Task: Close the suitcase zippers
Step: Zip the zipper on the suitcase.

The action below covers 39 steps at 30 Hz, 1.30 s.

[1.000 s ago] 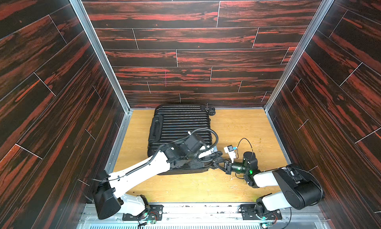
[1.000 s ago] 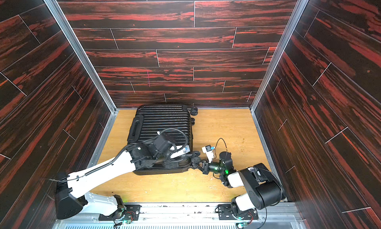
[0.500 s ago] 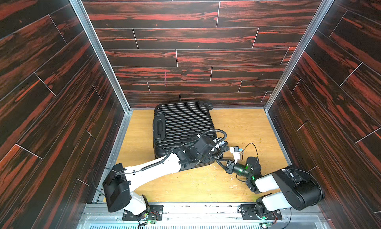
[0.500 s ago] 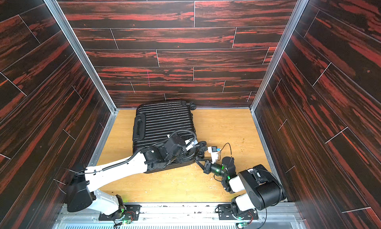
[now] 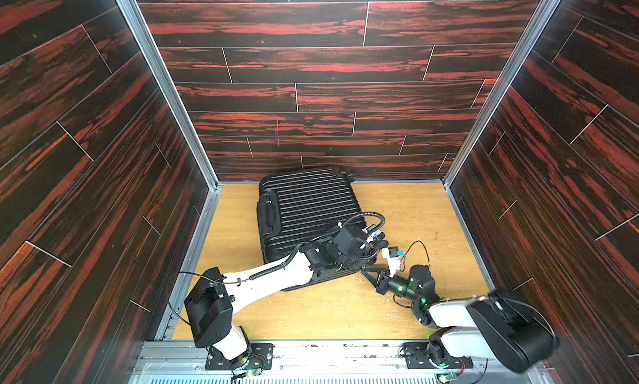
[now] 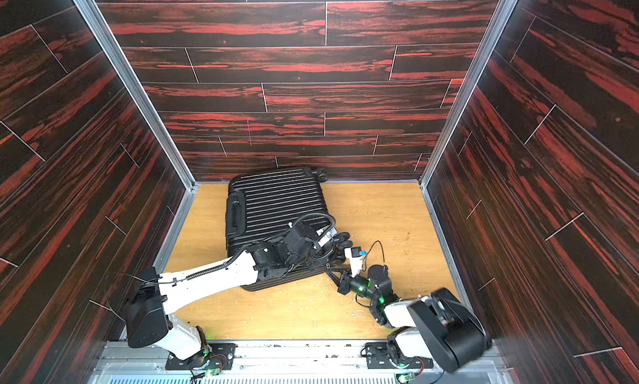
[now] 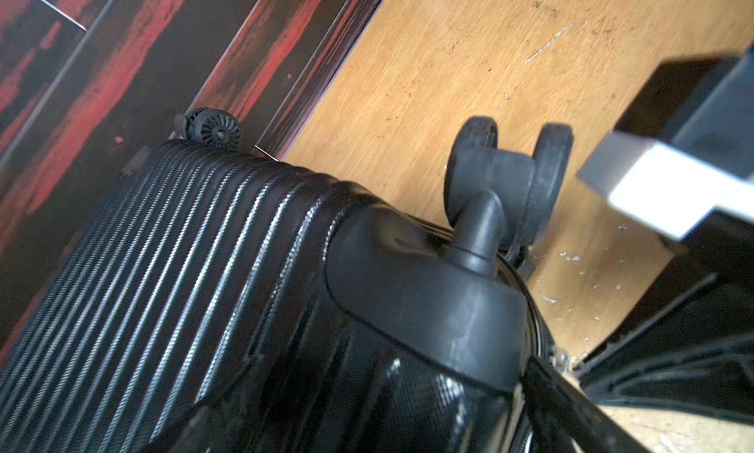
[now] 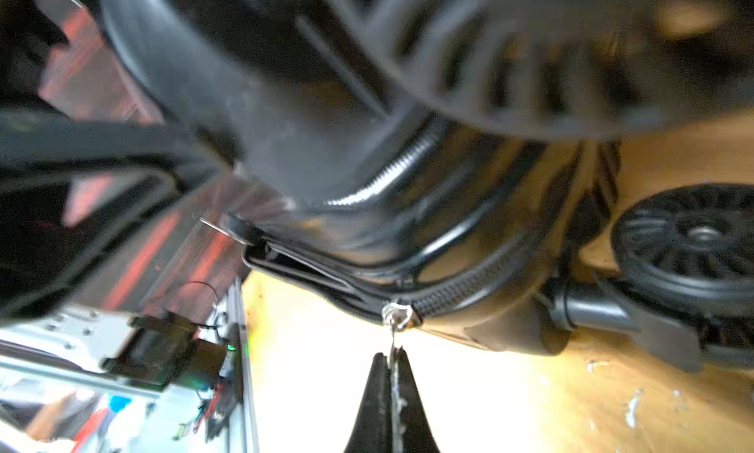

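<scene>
Next, I take the handle (image 5: pixel 270 213) with my left gripper and turn the suitcase, because its handle side faces a wall, away from my right gripper at the zipper pull.
The black ribbed suitcase (image 5: pixel 307 205) (image 6: pixel 276 202) lies flat on the wooden floor, turned at an angle. My left gripper (image 5: pixel 370 249) stands open over its near right corner, beside a caster wheel (image 7: pixel 506 177); its fingers do not show clearly in the left wrist view, which is about half filled by the shell (image 7: pixel 204 267). My right gripper (image 8: pixel 391 355) (image 5: pixel 366 271) is shut on the thin metal zipper pull (image 8: pixel 393 336), which hangs from the slider (image 8: pixel 400 313) on the zipper track (image 8: pixel 457 287) at that corner.
Dark red plank walls (image 5: pixel 103 192) close in the floor on three sides, and the suitcase's far end is near the back wall. A second caster wheel (image 8: pixel 693 242) stands close to my right gripper. Bare floor (image 5: pixel 415 205) lies right of the suitcase.
The suitcase has swung round, its near end moving right. My left gripper has shifted slightly right along with the near right corner. My right gripper has stayed shut on the pull.
</scene>
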Tool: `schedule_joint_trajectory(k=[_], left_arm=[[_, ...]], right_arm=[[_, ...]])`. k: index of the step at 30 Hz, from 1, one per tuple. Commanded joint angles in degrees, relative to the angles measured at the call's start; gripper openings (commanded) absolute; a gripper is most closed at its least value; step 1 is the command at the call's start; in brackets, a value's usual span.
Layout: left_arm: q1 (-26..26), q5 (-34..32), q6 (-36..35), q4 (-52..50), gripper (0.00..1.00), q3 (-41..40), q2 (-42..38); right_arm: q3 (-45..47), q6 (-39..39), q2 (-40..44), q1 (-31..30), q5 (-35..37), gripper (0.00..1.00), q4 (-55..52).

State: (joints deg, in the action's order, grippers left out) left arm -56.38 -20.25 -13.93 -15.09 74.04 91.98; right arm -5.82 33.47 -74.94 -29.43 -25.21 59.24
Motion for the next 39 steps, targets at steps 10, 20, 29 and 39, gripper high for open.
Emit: schedule_joint_trajectory(k=[10,20,29,39], left_arm=[[18.2,5.6,28.9,-16.3,0.96,13.2,-14.2],[44.3,14.6,34.4,-29.4,0.86,10.7,-14.5],[50.7,17.1,35.6,-29.0,0.68,7.3,-8.2],[50.9,24.5,35.0,-27.3,0.55,5.0,-3.5]], right_arm=[[-7.4,-15.9,8.4,-2.5,4.2,0.00,-27.5],[-10.0,-19.2,9.1,-3.8,7.4,0.00,-31.0],[-11.7,-19.6,8.2,-4.9,7.9,0.00,-32.3],[-12.2,-20.7,7.9,-6.1,9.3,0.00,-32.5]])
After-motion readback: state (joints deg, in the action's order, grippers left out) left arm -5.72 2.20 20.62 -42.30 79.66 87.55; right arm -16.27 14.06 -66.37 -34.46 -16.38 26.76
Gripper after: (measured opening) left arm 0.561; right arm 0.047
